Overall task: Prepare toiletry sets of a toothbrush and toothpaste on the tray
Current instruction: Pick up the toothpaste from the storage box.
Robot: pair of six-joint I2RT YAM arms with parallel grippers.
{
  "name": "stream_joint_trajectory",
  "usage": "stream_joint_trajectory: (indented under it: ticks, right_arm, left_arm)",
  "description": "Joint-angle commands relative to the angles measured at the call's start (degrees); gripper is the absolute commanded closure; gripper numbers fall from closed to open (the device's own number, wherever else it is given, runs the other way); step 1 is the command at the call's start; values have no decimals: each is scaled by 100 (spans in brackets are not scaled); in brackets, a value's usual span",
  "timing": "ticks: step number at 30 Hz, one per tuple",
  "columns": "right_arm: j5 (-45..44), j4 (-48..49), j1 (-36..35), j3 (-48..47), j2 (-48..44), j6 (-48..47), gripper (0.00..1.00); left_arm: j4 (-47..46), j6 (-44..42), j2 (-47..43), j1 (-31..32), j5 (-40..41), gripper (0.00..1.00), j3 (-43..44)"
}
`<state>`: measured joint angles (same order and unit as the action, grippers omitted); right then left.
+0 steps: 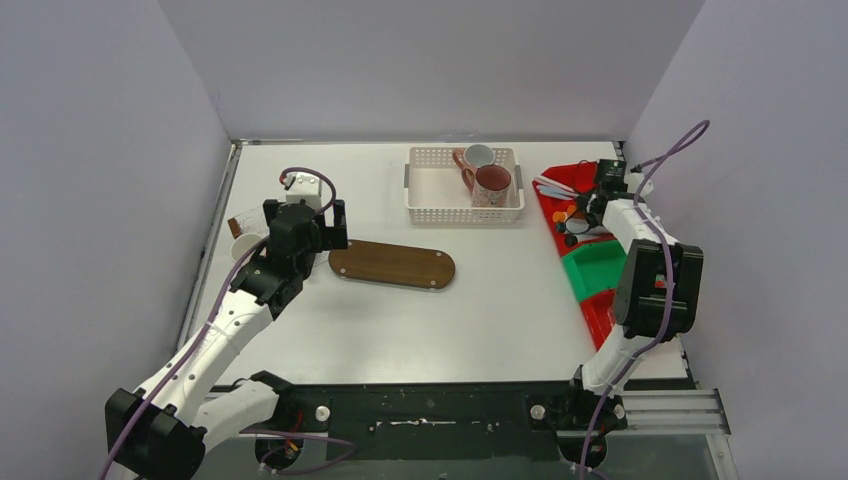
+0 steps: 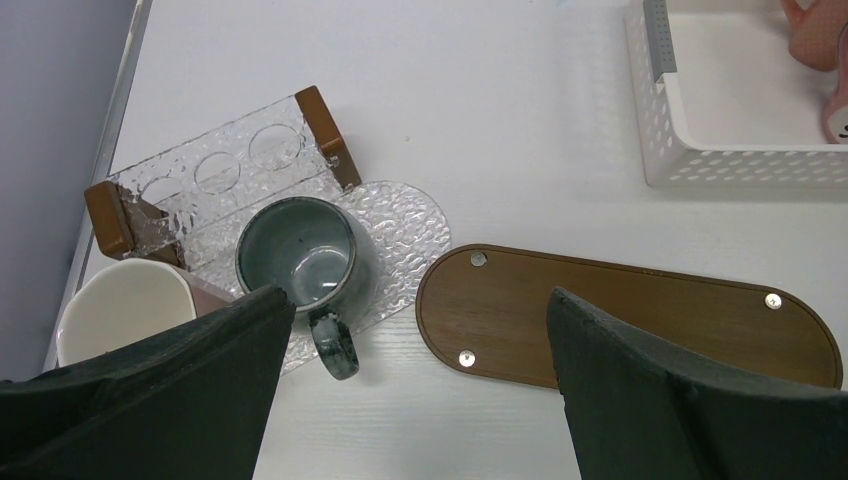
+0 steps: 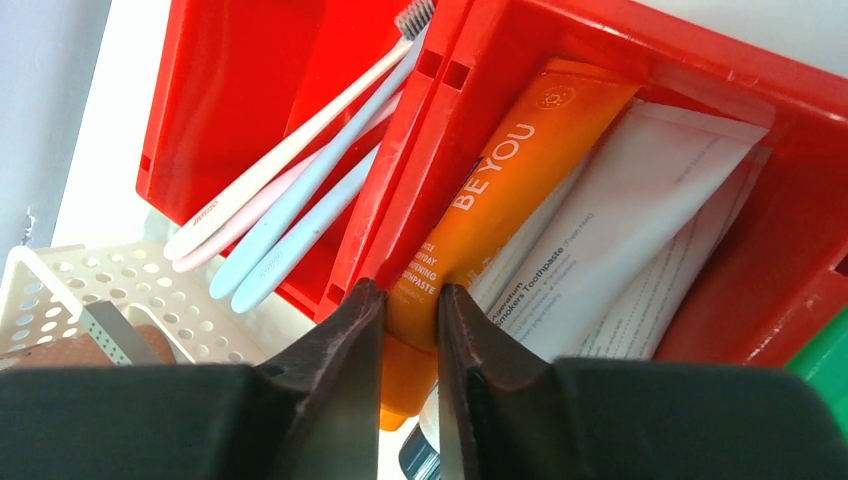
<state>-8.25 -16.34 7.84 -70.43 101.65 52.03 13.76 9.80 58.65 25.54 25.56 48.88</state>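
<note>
My right gripper will open and grab the orange toothpaste tube (image 3: 448, 240) again near its cap before lifting, as its fingertips are closing without a firm hold on the tube.
In the right wrist view my right gripper (image 3: 412, 290) is shut on the cap end of an orange toothpaste tube (image 3: 500, 180), which lies in a red bin (image 3: 250, 80) beside white tubes (image 3: 640, 220). Four toothbrushes (image 3: 300, 170) lie in the bin's neighbouring compartment. The oval wooden tray (image 1: 392, 265) sits bare at mid table. My left gripper (image 2: 415, 293) hangs open over the table between a dark green mug (image 2: 297, 250) and the tray (image 2: 640, 320). A pinkish-white mug (image 2: 120, 310) stands partly hidden behind its left finger.
A clear glass rack (image 2: 215, 175) with brown ends stands empty behind the two left mugs. A white basket (image 1: 465, 205) at the back holds a maroon mug (image 1: 492, 183) and a white mug with a pink handle (image 1: 478, 156). A green bin (image 1: 597, 268) sits in front of the red one.
</note>
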Motion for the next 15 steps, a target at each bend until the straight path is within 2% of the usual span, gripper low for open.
stream_joint_trajectory:
  ticks: [1, 4, 15]
  right_arm:
    - [36, -53, 105, -94, -340, -129, 92]
    - [138, -134, 168, -49, -528, -170, 100]
    - [485, -422, 218, 167, -789, -419, 100]
  left_arm:
    - [-312, -75, -24, 21, 51, 3, -2]
    - [-318, -71, -33, 21, 14, 3, -4]
    - [-361, -57, -65, 21, -42, 3, -42]
